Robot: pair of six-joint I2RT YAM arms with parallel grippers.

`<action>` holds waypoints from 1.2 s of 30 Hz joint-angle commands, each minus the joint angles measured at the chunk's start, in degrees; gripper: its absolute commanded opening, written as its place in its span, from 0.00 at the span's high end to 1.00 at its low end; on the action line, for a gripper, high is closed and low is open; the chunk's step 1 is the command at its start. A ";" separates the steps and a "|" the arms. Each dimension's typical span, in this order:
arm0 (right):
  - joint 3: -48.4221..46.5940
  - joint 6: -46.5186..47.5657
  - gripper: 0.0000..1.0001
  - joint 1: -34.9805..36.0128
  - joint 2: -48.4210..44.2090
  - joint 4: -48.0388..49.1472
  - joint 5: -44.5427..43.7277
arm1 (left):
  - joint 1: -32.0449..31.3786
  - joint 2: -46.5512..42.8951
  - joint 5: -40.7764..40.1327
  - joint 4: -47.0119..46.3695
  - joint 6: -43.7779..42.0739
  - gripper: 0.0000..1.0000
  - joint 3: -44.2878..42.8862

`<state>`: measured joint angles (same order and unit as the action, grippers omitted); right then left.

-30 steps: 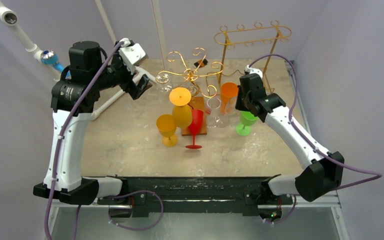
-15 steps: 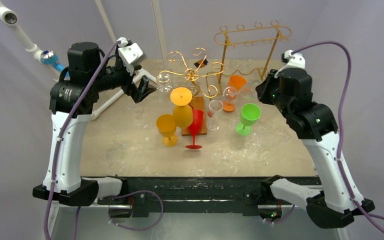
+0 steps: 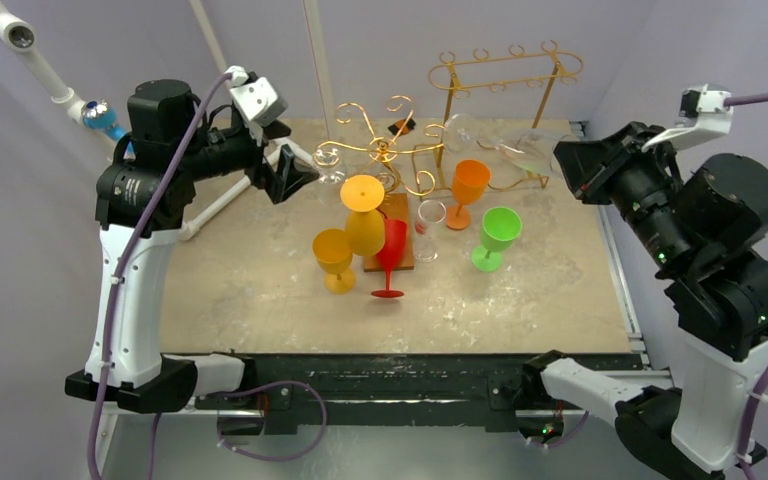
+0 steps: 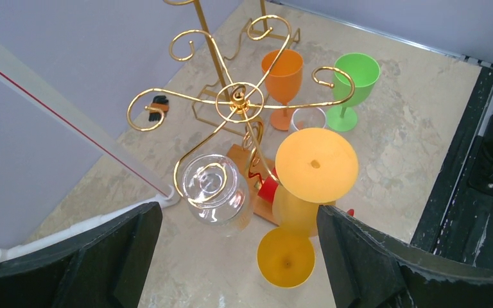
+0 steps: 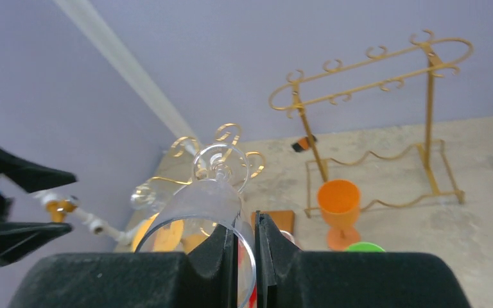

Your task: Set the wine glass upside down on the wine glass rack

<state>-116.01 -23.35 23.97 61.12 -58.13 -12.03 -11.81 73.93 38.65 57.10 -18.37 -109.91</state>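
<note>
I will close my left gripper on the edge (image 3: pixel 475 138) of the foot of the clear wine glass that my right gripper holds.
My right gripper (image 3: pixel 572 165) is shut on the rim of a clear wine glass (image 3: pixel 520 148). It holds the glass on its side, high in the air beside the gold rail rack (image 3: pixel 505 70), with the foot pointing left. In the right wrist view the rim sits between the shut fingers (image 5: pixel 246 256) and the bowl (image 5: pixel 199 208) reaches out ahead. My left gripper (image 3: pixel 295 175) is open and empty. It hovers above another clear glass (image 4: pixel 215 189) that hangs upside down on the gold spiral rack (image 4: pixel 237 99).
A yellow glass (image 3: pixel 362 205) hangs upside down on the spiral rack. On the table stand a yellow glass (image 3: pixel 333 255), a small clear one (image 3: pixel 428 220), an orange one (image 3: pixel 468 185) and a green one (image 3: pixel 498 232), while a red one lies on its side. White pipes lie at back left.
My right arm rose and swung back to the right, lifting the clear glass from among the table glasses up to rail-rack height. The left gripper shifted slightly right.
</note>
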 commanded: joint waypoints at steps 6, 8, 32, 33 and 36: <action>-1.56 -7.02 1.00 -0.03 4.68 18.19 18.44 | -0.40 3.88 4.26 -9.91 17.71 0.00 -4.22; -1.13 -8.27 1.00 0.03 5.97 21.43 20.37 | -0.43 6.09 5.77 -10.74 21.64 0.00 -6.53; -1.47 -7.74 1.00 10.15 16.03 32.00 14.08 | -1.46 11.23 3.54 -20.63 33.13 0.18 -3.98; -1.19 -7.61 1.00 10.36 15.92 32.28 13.79 | -1.46 11.50 2.63 -20.11 32.31 0.29 -4.38; 1.41 -7.20 1.00 10.65 14.38 34.17 13.15 | -1.46 11.76 0.51 -18.46 29.84 0.63 -4.95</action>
<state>-114.98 -32.12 34.24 78.08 -29.91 4.38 -12.95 85.34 46.70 34.02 4.86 -112.20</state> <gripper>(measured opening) 0.144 0.620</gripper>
